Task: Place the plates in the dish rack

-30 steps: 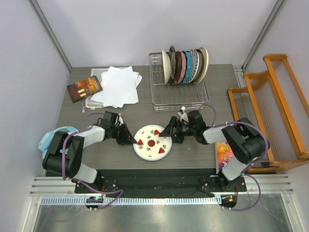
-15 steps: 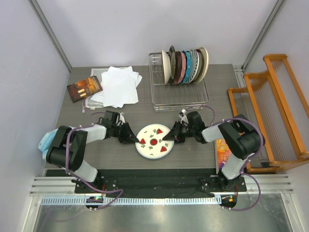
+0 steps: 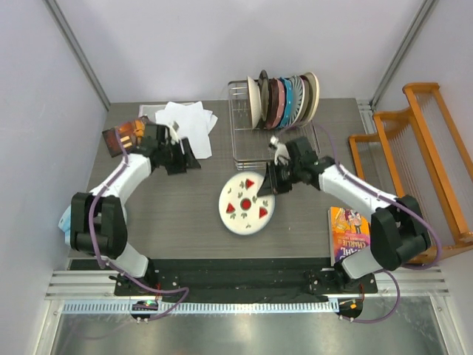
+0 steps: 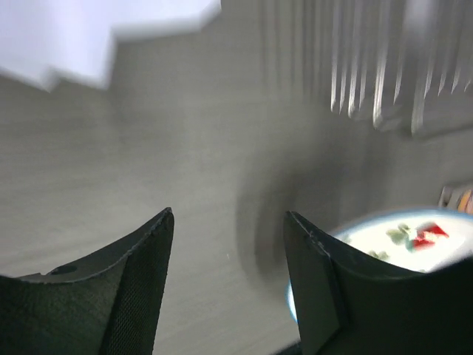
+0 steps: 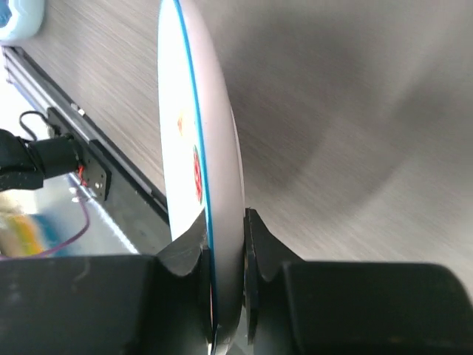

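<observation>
The white plate with red watermelon slices, now hanging tilted above the table, will go in the dish rack (image 3: 250,100), against the outermost cream plate. I need to let go of it there with my right gripper.
The white plate with red watermelon slices hangs tilted above the table, in front of the dish rack (image 3: 275,150). My right gripper (image 3: 267,182) is shut on its far right rim. In the right wrist view the plate (image 5: 194,126) stands edge-on between the two pads (image 5: 255,244) of the gripper (image 5: 225,219). Several other plates (image 3: 284,100) stand upright in the rack. My left gripper (image 3: 185,157) is open and empty beside the white paper. In the left wrist view its jaws (image 4: 229,214) stand apart over bare table, with the plate (image 4: 403,237) low at right.
White sheets of paper (image 3: 181,127) and a dark booklet (image 3: 127,134) lie at the back left. An orange wooden slatted rack (image 3: 421,159) stands off the right edge. A colourful book (image 3: 347,233) lies at the near right, and a blue cloth (image 3: 70,214) at the left edge.
The left gripper let go of the plate, opened and drew back to the far left. The right gripper shut on the plate's rim and lifted it, tilted, toward the rack.
</observation>
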Motion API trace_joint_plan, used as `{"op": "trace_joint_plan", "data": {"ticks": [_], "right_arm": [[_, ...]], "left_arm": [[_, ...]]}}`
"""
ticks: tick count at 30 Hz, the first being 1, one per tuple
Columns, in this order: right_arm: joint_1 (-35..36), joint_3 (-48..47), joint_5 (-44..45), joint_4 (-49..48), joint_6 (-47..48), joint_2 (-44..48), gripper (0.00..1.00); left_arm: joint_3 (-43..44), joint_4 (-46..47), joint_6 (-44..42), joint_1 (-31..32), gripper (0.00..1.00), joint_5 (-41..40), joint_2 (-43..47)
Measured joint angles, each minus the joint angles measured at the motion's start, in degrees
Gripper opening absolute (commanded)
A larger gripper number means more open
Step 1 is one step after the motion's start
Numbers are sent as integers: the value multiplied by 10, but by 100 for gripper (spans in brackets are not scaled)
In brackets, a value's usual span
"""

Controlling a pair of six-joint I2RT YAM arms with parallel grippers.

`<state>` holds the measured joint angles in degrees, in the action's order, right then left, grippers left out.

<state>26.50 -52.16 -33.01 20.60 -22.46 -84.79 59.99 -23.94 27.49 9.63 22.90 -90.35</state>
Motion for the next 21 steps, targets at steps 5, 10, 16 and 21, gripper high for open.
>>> {"op": "trace_joint_plan", "data": {"ticks": [5, 10, 16, 21], "right_arm": [[-1, -261, 48, 116, 89, -20, 1], [-1, -587, 82, 117, 105, -157, 1], [23, -885, 254, 110, 120, -360, 1], [78, -869, 525, 0, 197, -426, 1]], "left_arm": [[146, -30, -81, -38, 67, -73, 21], [183, -10, -131, -52, 67, -95, 28], [183, -3, -148, -57, 67, -92, -16], [172, 11, -148, -66, 67, -92, -25]]}}
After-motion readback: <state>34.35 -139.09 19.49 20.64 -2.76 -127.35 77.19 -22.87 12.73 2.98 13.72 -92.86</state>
